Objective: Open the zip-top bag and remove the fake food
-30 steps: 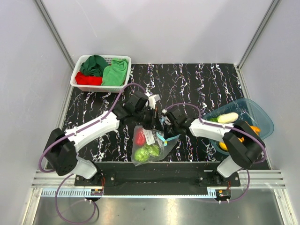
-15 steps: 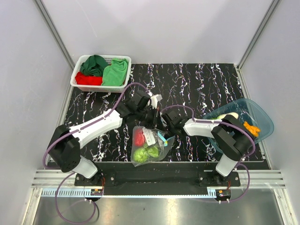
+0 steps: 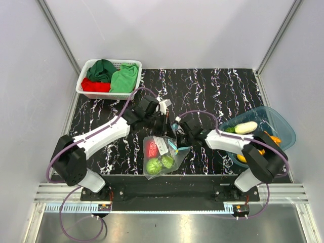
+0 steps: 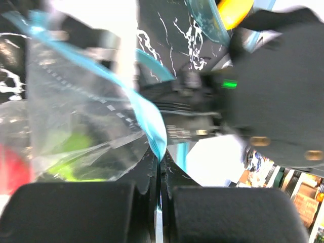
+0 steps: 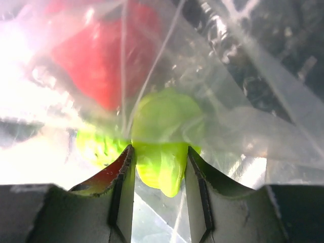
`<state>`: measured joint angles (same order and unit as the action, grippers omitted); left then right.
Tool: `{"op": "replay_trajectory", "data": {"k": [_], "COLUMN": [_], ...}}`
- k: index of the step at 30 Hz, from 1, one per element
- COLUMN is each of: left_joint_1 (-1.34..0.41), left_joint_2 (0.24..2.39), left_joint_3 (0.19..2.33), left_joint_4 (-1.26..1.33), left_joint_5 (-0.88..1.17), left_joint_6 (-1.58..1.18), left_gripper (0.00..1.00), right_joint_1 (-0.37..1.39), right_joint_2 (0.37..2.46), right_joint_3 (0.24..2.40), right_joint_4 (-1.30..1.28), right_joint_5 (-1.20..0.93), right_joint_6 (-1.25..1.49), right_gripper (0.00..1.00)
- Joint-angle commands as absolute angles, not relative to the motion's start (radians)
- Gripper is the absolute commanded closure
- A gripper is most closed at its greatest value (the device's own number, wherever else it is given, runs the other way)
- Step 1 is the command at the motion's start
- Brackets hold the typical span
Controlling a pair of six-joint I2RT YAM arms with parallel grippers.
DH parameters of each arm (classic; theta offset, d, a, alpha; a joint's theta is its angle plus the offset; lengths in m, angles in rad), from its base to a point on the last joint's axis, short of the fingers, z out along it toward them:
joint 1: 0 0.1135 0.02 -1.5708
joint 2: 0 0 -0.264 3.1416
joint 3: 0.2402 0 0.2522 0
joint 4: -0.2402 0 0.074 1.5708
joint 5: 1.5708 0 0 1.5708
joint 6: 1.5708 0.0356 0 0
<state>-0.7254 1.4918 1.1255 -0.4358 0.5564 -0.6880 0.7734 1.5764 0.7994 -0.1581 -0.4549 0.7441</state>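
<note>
My right gripper will let go of the green piece in the teal tub (image 3: 249,144) between the white piece and the yellow piece.
The clear zip-top bag (image 3: 171,153) lies near the front edge of the table, with a red piece (image 3: 151,148) and two green pieces (image 3: 159,163) of fake food inside. My left gripper (image 3: 168,126) is shut on the bag's light blue zip strip (image 4: 147,114) and holds the mouth up; in the left wrist view the left gripper (image 4: 161,159) pinches the strip. My right gripper (image 3: 178,142) reaches into the mouth. In the right wrist view the right gripper (image 5: 159,152) is closed on one green piece (image 5: 162,126), which touches both fingers. The red piece (image 5: 96,55) lies beyond it.
A translucent teal tub (image 3: 283,126) at the right holds a white piece (image 3: 246,127), an orange piece (image 3: 274,138) and a yellow piece (image 3: 242,158). A white basket (image 3: 83,83) with red and green cloths stands at the back left. The right arm's black body (image 4: 273,96) is close to my left gripper.
My right gripper opened wider, pushed further into the bag and then narrowed onto one green piece. The left gripper stayed shut on the zip strip, and the bag shifted slightly.
</note>
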Motion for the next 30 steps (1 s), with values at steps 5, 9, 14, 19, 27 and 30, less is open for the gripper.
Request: {"op": "replay_trajectory", "data": {"k": [5, 9, 14, 19, 27, 30], "left_joint_1": [-0.701, -0.692, -0.69, -0.686, -0.687, -0.686], "left_joint_2": [1.439, 1.428, 1.402, 1.347, 1.292, 1.289], "left_joint_3": [1.146, 1.14, 1.135, 1.134, 1.103, 1.114], "left_joint_4": [-0.514, -0.544, -0.597, -0.641, -0.667, -0.687], "left_joint_5": [0.534, 0.529, 0.499, 0.434, 0.399, 0.393], "left_joint_6": [-0.582, -0.528, -0.491, -0.474, -0.495, -0.482], "left_gripper": [1.0, 1.0, 1.0, 1.0, 1.0, 1.0], "right_joint_1": [0.721, 0.692, 0.664, 0.666, 0.666, 0.666], "right_joint_2": [1.324, 1.252, 1.21, 1.137, 0.99, 0.96], "right_joint_3": [0.79, 0.822, 0.88, 0.936, 1.066, 1.158], "right_joint_4": [-0.305, -0.35, -0.429, -0.5, -0.632, -0.726], "right_joint_5": [-0.352, -0.313, -0.302, -0.261, -0.232, -0.177], "right_joint_6": [0.758, 0.761, 0.736, 0.721, 0.693, 0.675], "right_gripper": [1.0, 1.0, 1.0, 1.0, 1.0, 1.0]}}
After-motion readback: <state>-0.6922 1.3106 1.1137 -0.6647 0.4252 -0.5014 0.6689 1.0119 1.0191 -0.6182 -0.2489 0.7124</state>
